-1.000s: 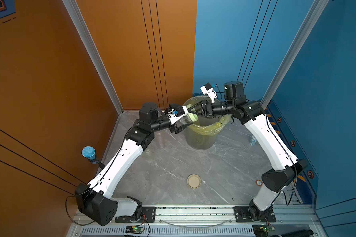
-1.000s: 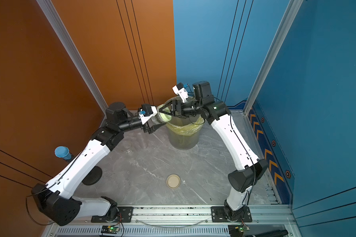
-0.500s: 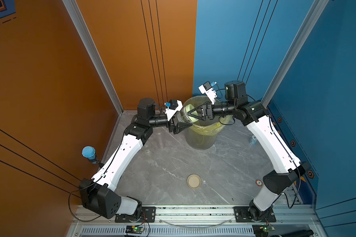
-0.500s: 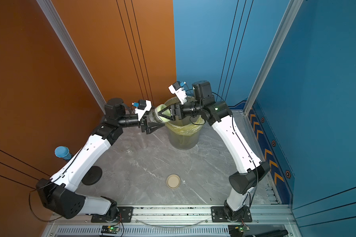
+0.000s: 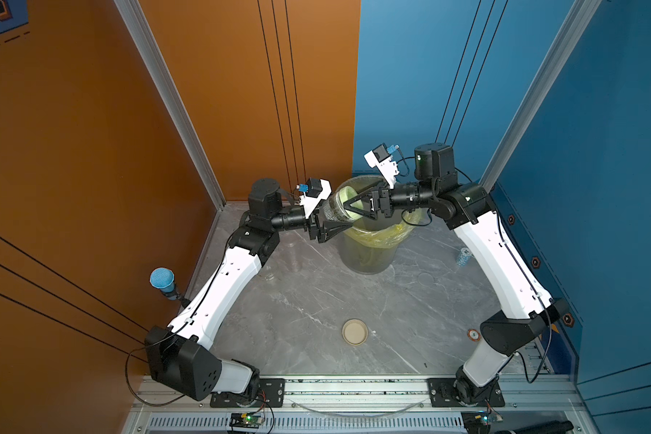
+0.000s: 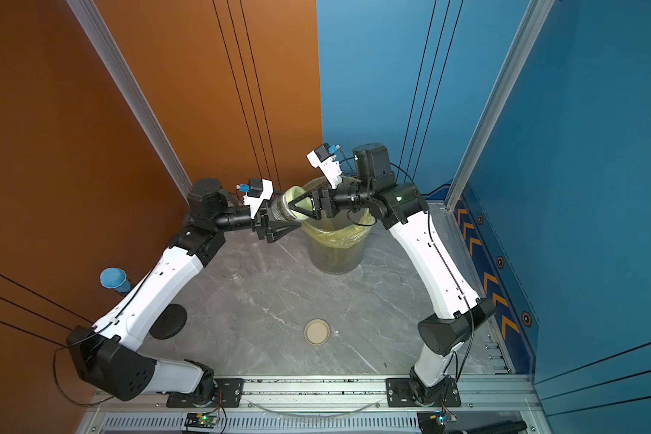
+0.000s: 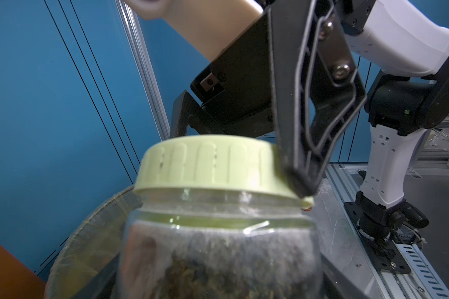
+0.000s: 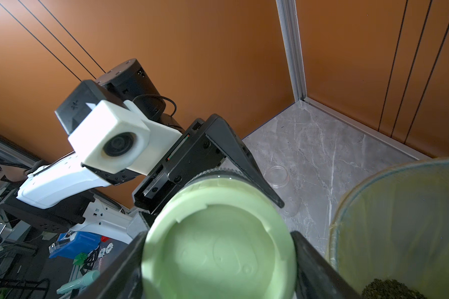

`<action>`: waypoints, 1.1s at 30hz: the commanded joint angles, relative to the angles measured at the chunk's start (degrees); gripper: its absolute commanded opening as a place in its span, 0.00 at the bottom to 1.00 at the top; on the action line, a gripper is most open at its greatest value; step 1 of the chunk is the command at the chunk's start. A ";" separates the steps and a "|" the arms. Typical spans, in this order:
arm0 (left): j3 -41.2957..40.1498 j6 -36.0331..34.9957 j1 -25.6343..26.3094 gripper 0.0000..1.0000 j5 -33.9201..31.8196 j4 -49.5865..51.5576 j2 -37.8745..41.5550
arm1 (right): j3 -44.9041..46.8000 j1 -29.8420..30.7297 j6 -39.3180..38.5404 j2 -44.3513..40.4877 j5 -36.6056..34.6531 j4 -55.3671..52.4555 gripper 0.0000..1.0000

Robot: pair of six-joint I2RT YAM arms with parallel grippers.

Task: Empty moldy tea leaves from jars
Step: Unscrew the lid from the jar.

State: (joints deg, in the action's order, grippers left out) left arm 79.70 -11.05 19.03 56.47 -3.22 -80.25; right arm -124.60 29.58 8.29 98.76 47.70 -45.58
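Observation:
The pale green lid still sits on the jar's opening, so next my right gripper opens while my left gripper turns the jar, then retakes the lid (image 5: pixel 348 197).
A short clear jar (image 5: pixel 331 210) (image 6: pixel 279 211) with a pale green lid (image 5: pixel 348 195) (image 8: pixel 218 246) hangs on its side over the left rim of the grey bin (image 5: pixel 369 259). My left gripper (image 5: pixel 337 221) (image 7: pixel 218 284) is shut on the jar's body. My right gripper (image 5: pixel 350 206) (image 8: pixel 218 261) is shut on the lid, one finger on each side of it. The lid sits on the jar's mouth (image 7: pixel 208 165). Dark bits of tea leaf show in the jar behind fogged plastic. More tea leaves (image 8: pixel 392 288) lie in the bin's yellow bag.
A beige lid (image 5: pixel 354 331) lies on the grey marble table near the front. A clear lidless jar (image 5: pixel 296 257) stands left of the bin, and a translucent lid (image 5: pixel 425 280) lies to the bin's right. A blue-topped stand (image 5: pixel 162 280) sits at the left wall.
The left arm has risen slightly. The jar and both grippers have shifted slightly left over the bin's rim. Both grips held.

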 commanded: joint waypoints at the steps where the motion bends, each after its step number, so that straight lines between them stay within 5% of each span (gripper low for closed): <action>1: 0.74 4.27 -1.63 0.51 -5.20 -8.50 2.20 | -0.38 1.62 -2.58 1.42 0.37 -8.69 0.77; 10: -0.60 4.37 -1.28 0.50 -6.02 -10.10 2.46 | -1.35 1.62 -1.89 1.89 -1.24 -8.82 1.00; 20: -2.08 1.91 -1.12 0.51 -8.94 -10.23 2.73 | -1.58 -0.59 1.25 0.51 -0.09 -8.89 1.00; 33: -11.47 -13.62 1.02 0.51 -25.19 -14.89 8.72 | 10.48 -7.42 30.31 -8.33 2.95 3.67 1.00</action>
State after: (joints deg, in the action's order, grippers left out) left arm 69.67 -19.00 18.92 37.12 -11.70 -74.15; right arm -115.96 24.12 27.57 92.38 48.45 -49.28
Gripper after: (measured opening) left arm 0.831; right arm 0.998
